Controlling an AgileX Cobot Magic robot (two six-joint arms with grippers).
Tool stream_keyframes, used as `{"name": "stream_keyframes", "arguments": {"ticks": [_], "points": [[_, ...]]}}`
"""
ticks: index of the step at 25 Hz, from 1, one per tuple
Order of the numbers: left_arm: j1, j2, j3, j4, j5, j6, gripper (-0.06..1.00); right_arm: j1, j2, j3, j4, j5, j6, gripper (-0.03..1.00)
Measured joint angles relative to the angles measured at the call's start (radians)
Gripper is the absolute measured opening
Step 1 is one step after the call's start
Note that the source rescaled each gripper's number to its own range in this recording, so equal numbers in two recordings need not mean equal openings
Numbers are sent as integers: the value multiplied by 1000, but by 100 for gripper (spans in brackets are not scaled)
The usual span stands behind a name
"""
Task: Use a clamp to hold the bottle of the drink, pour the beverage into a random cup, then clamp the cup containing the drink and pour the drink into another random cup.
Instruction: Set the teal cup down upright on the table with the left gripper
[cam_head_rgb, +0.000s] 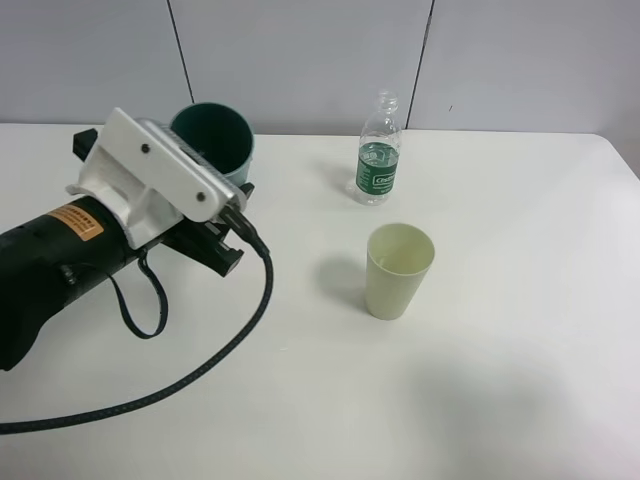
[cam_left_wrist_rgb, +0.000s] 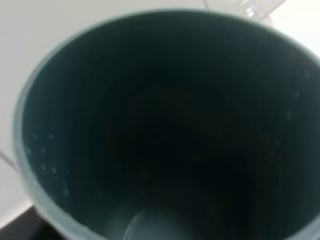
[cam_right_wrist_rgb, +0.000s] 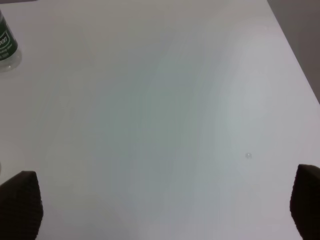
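Note:
My left gripper is going to release the dark green cup on the table (cam_head_rgb: 188, 276) to the left of the pale yellow-green cup. The dark green cup is now gripped at the back.
A dark green cup (cam_head_rgb: 212, 138) is at the back left, gripped by my left gripper (cam_head_rgb: 234, 192), whose fingers are hidden behind the white wrist bracket. The left wrist view looks straight into the green cup (cam_left_wrist_rgb: 165, 125): water drops cling to its inner wall and a little liquid shows at the bottom. A clear bottle (cam_head_rgb: 379, 150) with a green label and no cap stands upright at the back middle; its edge shows in the right wrist view (cam_right_wrist_rgb: 6, 46). A pale green cup (cam_head_rgb: 399, 270) stands upright mid-table. My right gripper (cam_right_wrist_rgb: 162, 202) is open and empty over bare table.
A black cable (cam_head_rgb: 215, 355) loops from the left wrist across the white table (cam_head_rgb: 480, 400) at front left. The right arm is out of the exterior view. The table's right edge (cam_right_wrist_rgb: 295, 55) shows in the right wrist view.

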Motion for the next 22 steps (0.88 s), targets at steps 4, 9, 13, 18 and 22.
{"name": "stream_keyframes", "arguments": {"ticks": [4, 9, 13, 18, 22], "points": [[168, -5, 102, 218, 15, -423, 1, 0, 0, 0, 0, 0, 0, 99], [318, -6, 157, 457, 17, -719, 1, 0, 0, 0, 0, 0, 0, 99], [396, -6, 183, 545, 20, -793, 1, 0, 0, 0, 0, 0, 0, 99], [440, 17, 189, 579, 25, -801, 1, 0, 0, 0, 0, 0, 0, 99], [487, 82, 190, 608, 23, -801, 1, 0, 0, 0, 0, 0, 0, 99]]}}
